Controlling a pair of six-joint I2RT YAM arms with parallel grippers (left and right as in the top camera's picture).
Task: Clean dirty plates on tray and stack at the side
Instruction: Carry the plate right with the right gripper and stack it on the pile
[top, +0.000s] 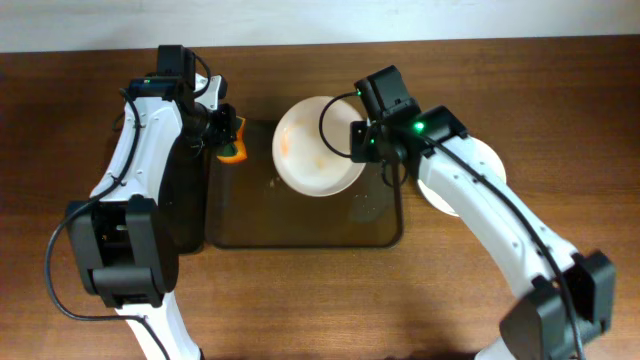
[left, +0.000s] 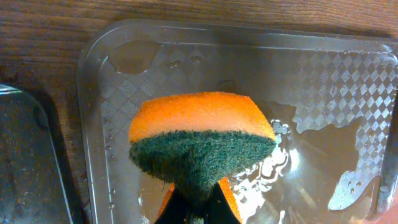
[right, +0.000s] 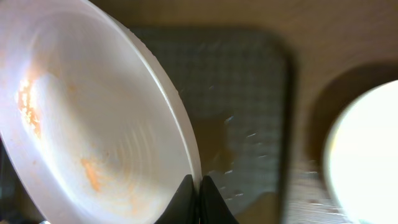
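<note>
I will use my right gripper to set the stained white plate down and release it on top of the clean white plate (top: 461, 175) (right: 387, 155) beside the dark tray.
A white plate (top: 318, 145) smeared with orange stains is held tilted above the dark wet tray (top: 300, 230). My right gripper (top: 362, 140) is shut on its right rim; in the right wrist view the fingers (right: 199, 193) pinch the plate edge (right: 93, 118). My left gripper (top: 225, 135) is shut on an orange sponge with a green scouring side (top: 234, 150) over the tray's far left corner, left of the plate. In the left wrist view the sponge (left: 202, 134) hangs just above the tray (left: 323, 81). A clean white plate (top: 470, 175) lies on the table to the right of the tray.
A black tray or lid (left: 25, 162) lies to the left of the dark wet tray. Water puddles and droplets (left: 311, 143) cover the dark wet tray's floor. Brown wooden table (top: 560, 90) surrounds everything.
</note>
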